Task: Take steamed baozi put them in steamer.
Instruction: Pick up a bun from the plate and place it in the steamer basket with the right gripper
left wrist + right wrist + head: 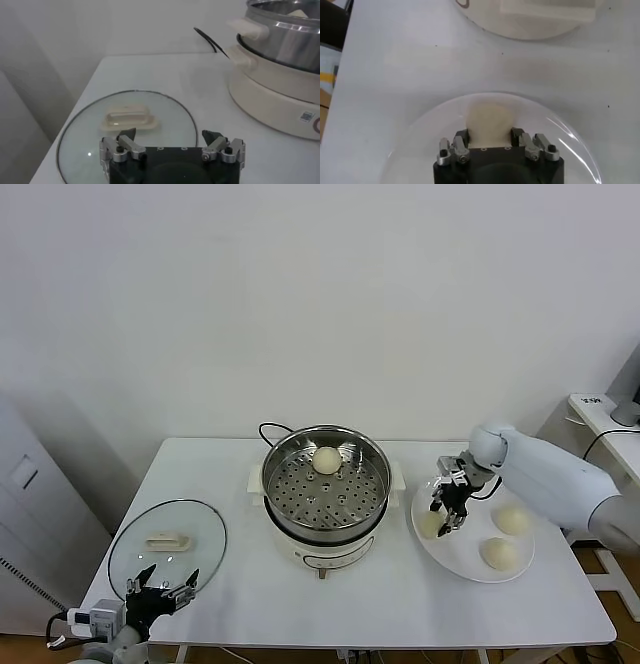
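The baozi in my right gripper, now resting on the white plate, will be let go in the steamer basket [294, 480], next to the first baozi on the side by the glass lid.
The steamer [272, 480] stands mid-table, its shiny perforated basket holding one baozi [326, 460] near the far wall. Three more pale baozi lie on the white plate [470, 576] to its right. My right gripper [446, 519] reaches down onto the plate's left side and is shut on the nearest baozi [430, 525]. In the right wrist view that baozi [488, 122] sits squeezed between the fingers of the right gripper [489, 134], resting on the plate [560, 130]. My left gripper [160, 586] hangs open and idle at the front left.
The round glass lid [165, 544] with its cream handle lies flat at the front left, just ahead of the left gripper [169, 136]. The other two baozi [513, 520] [499, 553] sit on the plate's right half. A black cord [272, 429] trails behind the steamer.
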Motion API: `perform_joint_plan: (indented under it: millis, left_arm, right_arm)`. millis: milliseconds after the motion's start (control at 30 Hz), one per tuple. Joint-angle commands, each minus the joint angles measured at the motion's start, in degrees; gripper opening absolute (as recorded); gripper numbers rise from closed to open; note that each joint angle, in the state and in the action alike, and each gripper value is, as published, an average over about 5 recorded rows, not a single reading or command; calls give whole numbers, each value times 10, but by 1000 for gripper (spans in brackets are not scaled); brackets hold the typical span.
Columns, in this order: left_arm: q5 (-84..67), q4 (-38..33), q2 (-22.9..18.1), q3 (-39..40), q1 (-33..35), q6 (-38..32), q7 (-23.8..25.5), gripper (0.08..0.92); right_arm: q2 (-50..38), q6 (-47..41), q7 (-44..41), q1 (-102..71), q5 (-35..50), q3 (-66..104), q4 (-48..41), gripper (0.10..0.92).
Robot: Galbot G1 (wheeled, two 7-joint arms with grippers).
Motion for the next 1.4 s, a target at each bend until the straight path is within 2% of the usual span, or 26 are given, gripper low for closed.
perform_joint_plan:
  millis: [33, 333, 733, 1067, 1400]
  left_arm:
    - [0, -1, 3, 0, 0, 0, 0, 823]
    - [6, -1, 2, 5, -2, 0, 0, 823]
    - [7, -1, 5, 7, -2, -2, 0, 823]
    - [7, 2, 6, 10, -4, -3, 1, 823]
    - [7, 4, 7, 9, -6, -3, 1, 823]
  right_arm:
    - [-38, -22, -24, 186, 103, -130, 79, 518]
    - [-15, -94, -11, 350, 263, -238, 136, 518]
    - [97, -155, 42, 365, 428, -242, 132, 518]
    - [173, -164, 115, 283, 455, -208, 120, 518]
    - [219, -167, 172, 214, 448, -199, 99, 518]
